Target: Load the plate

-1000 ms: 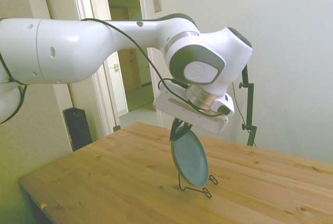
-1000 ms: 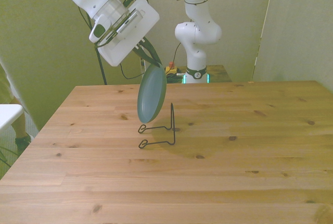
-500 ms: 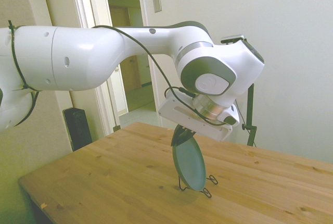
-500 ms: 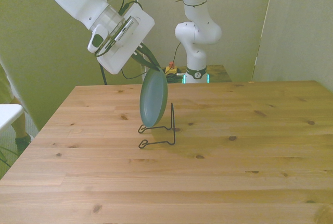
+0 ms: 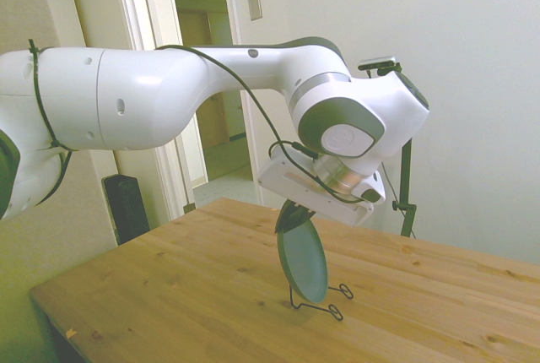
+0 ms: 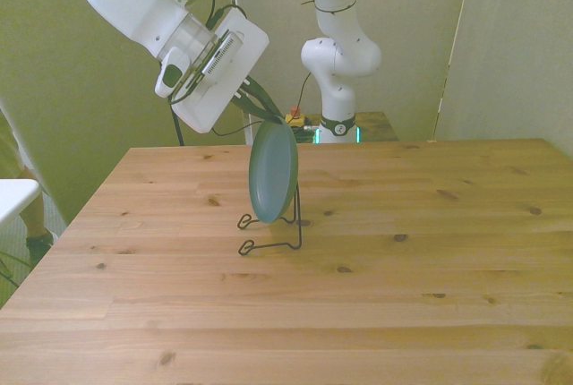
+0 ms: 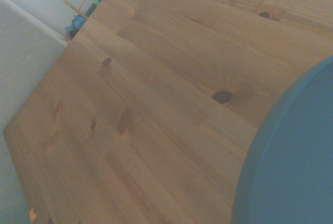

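Note:
I need to let go of the dull-green plate with its lower rim resting on the black wire stand's front wires (image 6: 270, 243).
The dull-green plate (image 5: 304, 255) (image 6: 274, 172) hangs almost upright, its lower rim just above the base of the thin black wire stand (image 5: 319, 297) (image 6: 271, 232) on the wooden table. My gripper (image 5: 291, 210) (image 6: 263, 114) is shut on the plate's top rim, its dark fingers pinching it from above. In the front view the plate leans close to the stand's upright wire. Up close in the wrist view, the plate (image 7: 291, 161) fills one corner as a blurred teal curve over the table boards.
The wooden table (image 6: 403, 251) spreads wide around the stand. A doorway (image 5: 207, 93) and a dark box (image 5: 126, 207) on the floor lie beyond the table in the side view. A white object (image 6: 13, 199) shows at the front view's left edge.
The plate has tipped more upright and shifted toward the stand's upright wire, its lower rim settling into the stand. The gripper stays shut on the rim.

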{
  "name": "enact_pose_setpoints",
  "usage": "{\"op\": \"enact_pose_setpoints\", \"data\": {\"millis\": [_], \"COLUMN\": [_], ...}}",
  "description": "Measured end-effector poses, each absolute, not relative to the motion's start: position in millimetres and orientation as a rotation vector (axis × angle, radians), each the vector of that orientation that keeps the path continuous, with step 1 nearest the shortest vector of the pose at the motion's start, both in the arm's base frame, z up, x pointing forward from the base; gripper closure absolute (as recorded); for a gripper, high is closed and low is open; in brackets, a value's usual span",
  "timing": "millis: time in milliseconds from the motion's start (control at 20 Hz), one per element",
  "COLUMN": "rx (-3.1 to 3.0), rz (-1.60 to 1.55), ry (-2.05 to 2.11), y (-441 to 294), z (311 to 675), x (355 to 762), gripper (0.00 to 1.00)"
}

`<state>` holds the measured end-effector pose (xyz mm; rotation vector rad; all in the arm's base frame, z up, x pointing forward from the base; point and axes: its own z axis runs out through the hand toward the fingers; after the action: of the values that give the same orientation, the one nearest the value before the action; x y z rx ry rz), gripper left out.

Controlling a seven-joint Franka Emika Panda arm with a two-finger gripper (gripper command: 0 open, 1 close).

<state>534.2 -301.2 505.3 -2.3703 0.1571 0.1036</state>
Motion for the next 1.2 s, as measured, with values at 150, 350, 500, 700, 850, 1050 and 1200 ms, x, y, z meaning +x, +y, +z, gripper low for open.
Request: {"op": "enact_pose_setpoints", "data": {"millis": [150,350,500,700,850,1050,1200], "rx": [-2.37,-2.364,-2.361,-2.36,-2.36,-2.373,-2.379], "rz": [0.107,0.099,0.106,0.113,0.115,0.092,0.081], "ry": [0.149,0.14,0.139,0.144,0.15,0.172,0.181], "y": [-300.5,-299.3,-297.5,-296.9,-298.4,-301.5,-302.8], "z": [501.3,499.9,496.6,493.3,492.1,492.0,492.1], "x": [540.6,547.9,551.2,555.4,555.1,557.3,558.4], "gripper": [1.0,1.0,1.0,1.0,1.0,0.0,0.0]}}
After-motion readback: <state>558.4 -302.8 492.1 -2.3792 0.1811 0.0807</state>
